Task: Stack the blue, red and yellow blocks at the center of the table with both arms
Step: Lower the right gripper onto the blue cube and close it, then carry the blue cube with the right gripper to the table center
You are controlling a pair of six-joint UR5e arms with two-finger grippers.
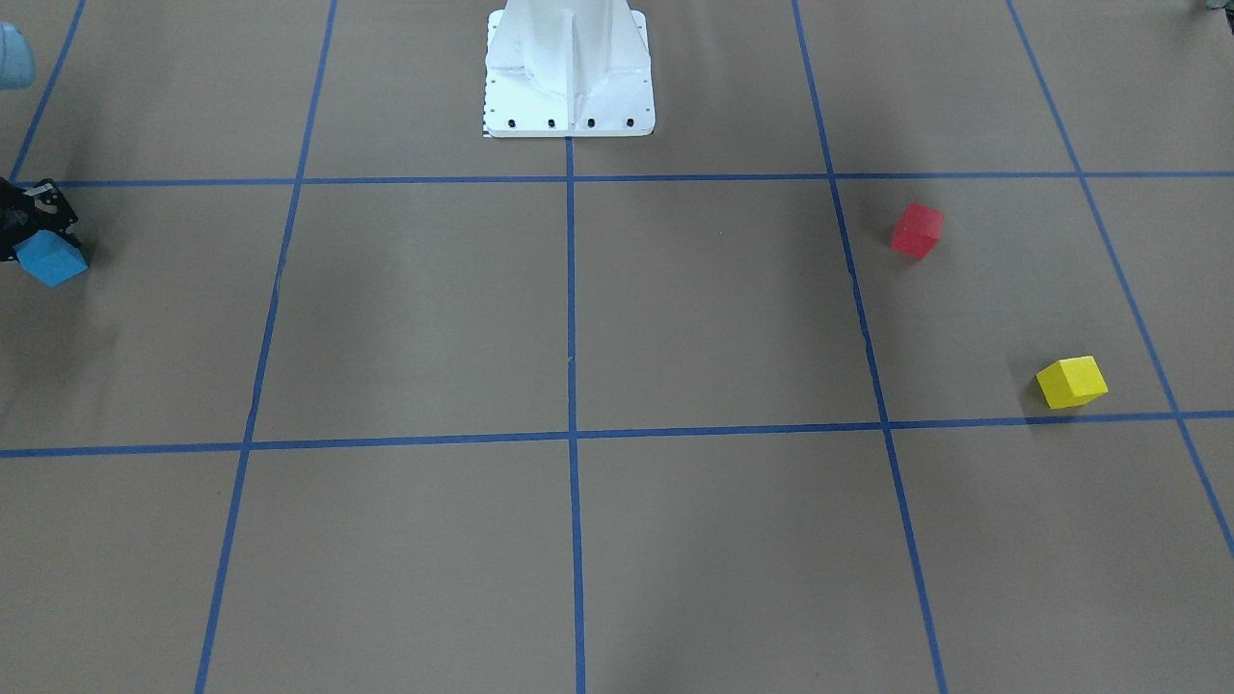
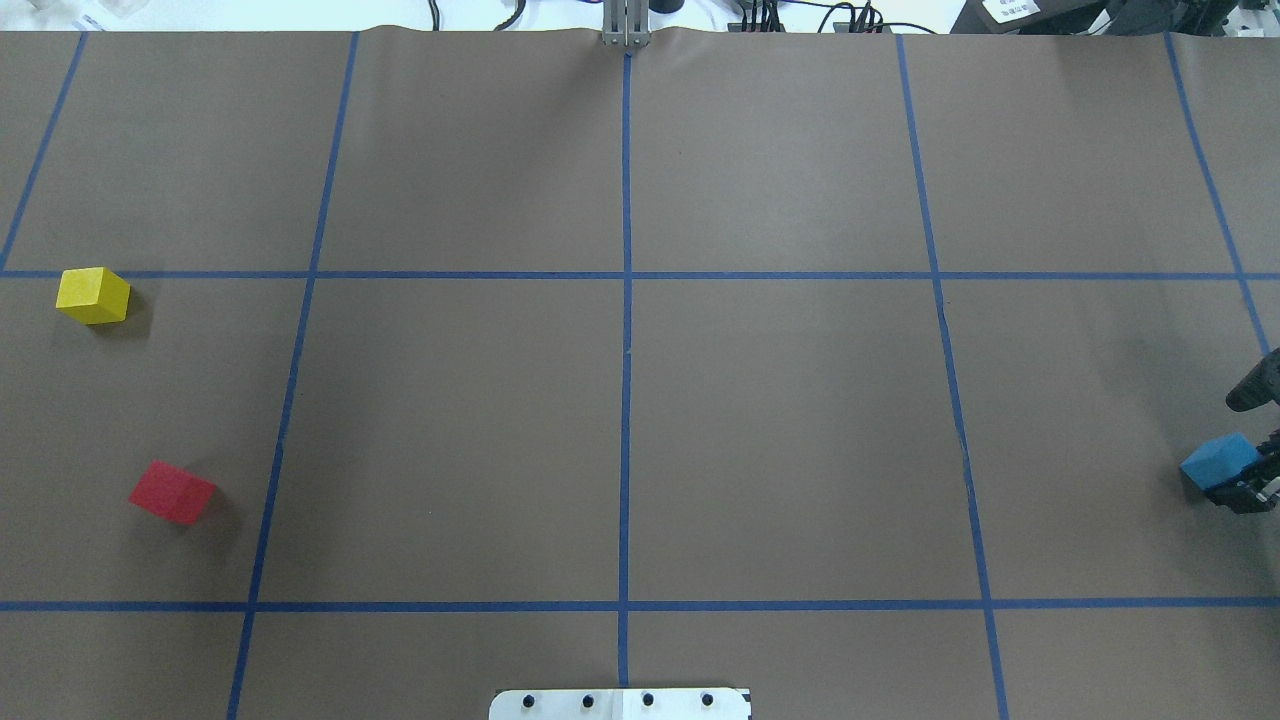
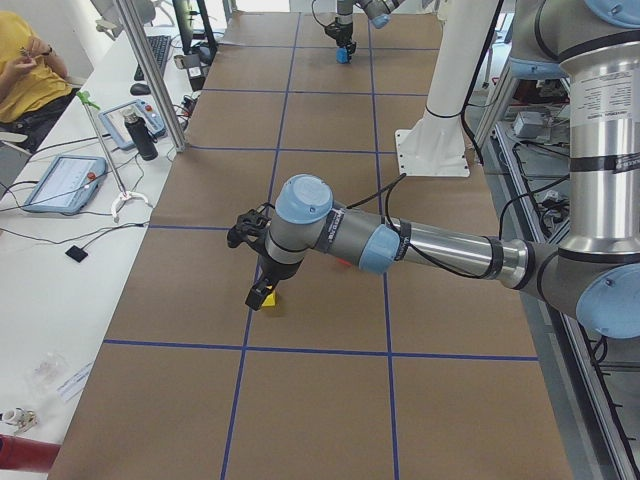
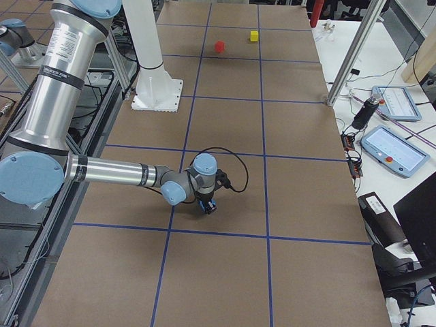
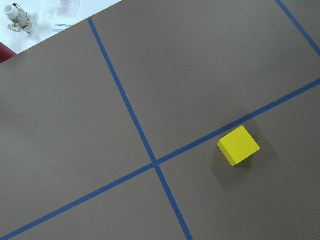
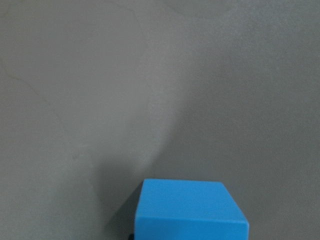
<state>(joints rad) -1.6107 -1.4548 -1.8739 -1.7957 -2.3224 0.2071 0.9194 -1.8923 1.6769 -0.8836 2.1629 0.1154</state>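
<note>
The blue block will go on the centre tape line (image 1: 562, 355) from my right gripper, short of the middle tape crossing. The blue block is now over the right part of the table.
My right gripper (image 2: 1243, 487) sits over the table's (image 2: 780, 420) right part, shut on the light blue block (image 2: 1218, 460). In the right wrist view that blue block (image 6: 191, 207) fills the bottom centre, and the fingers are hidden. The red block (image 2: 172, 492) and the yellow block (image 2: 93, 295) lie apart on the left side. The left wrist view looks down from a height on the yellow block (image 5: 238, 145) beside a tape crossing. My left gripper (image 3: 260, 295) shows only in the left side view, near the yellow block (image 3: 270, 301); I cannot tell if it is open or shut.
The white pedestal base (image 1: 569, 72) stands at the robot's edge on the centre line. A white bench (image 3: 70, 240) with tablets, cables and metal posts runs along the far side, and a seated person in yellow (image 3: 25, 60) is there.
</note>
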